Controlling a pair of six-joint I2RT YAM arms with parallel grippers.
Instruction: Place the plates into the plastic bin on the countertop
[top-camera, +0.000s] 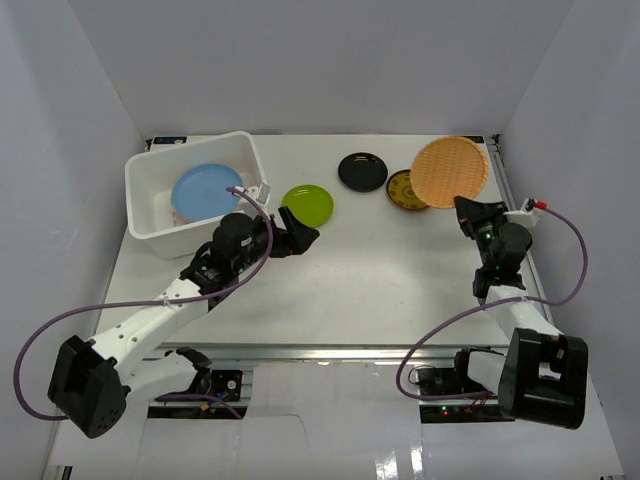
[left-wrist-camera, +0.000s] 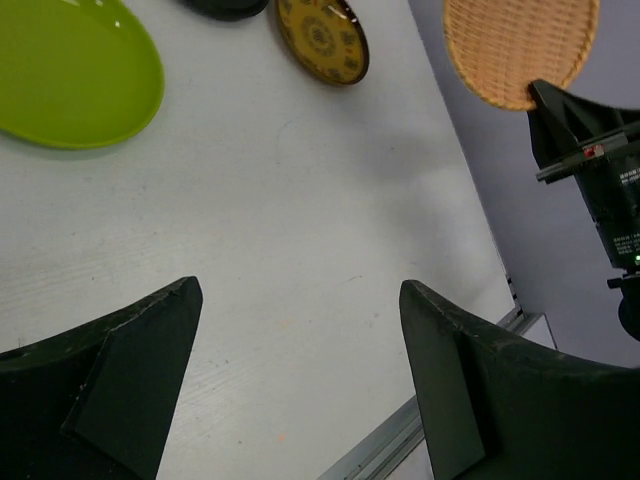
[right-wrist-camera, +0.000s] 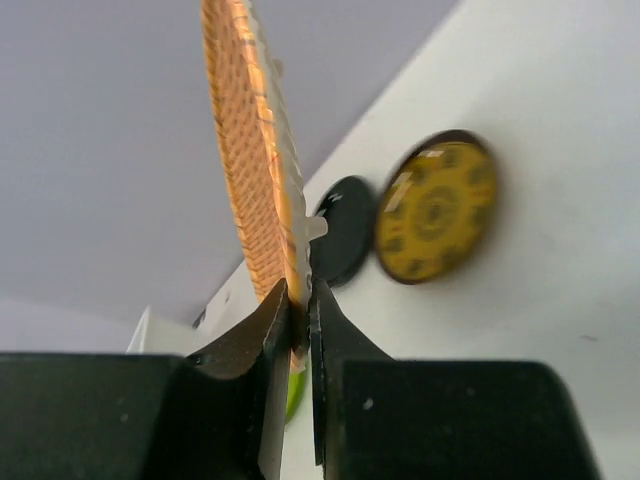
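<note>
Next, my right gripper sets the orange woven plate, now held lifted on edge, down on the light blue plate in the bin (top-camera: 203, 191), the plastic one on the countertop.
The white plastic bin (top-camera: 143, 215) stands at the back left with a light blue plate (top-camera: 206, 190) inside. A lime green plate (top-camera: 308, 204) lies just right of the bin and shows in the left wrist view (left-wrist-camera: 70, 75). My left gripper (top-camera: 303, 238) is open and empty, just in front of it. A black plate (top-camera: 362, 171) and a yellow plate with dark pattern (top-camera: 404, 190) lie further right. My right gripper (top-camera: 466, 213) is shut on the rim of an orange woven plate (top-camera: 449, 171) and holds it lifted and tilted on edge (right-wrist-camera: 245, 150).
The white countertop (top-camera: 380, 280) has metal rails at the front (top-camera: 340, 352) and right edges. The right arm's body shows in the left wrist view (left-wrist-camera: 600, 170). Grey walls enclose the table on three sides.
</note>
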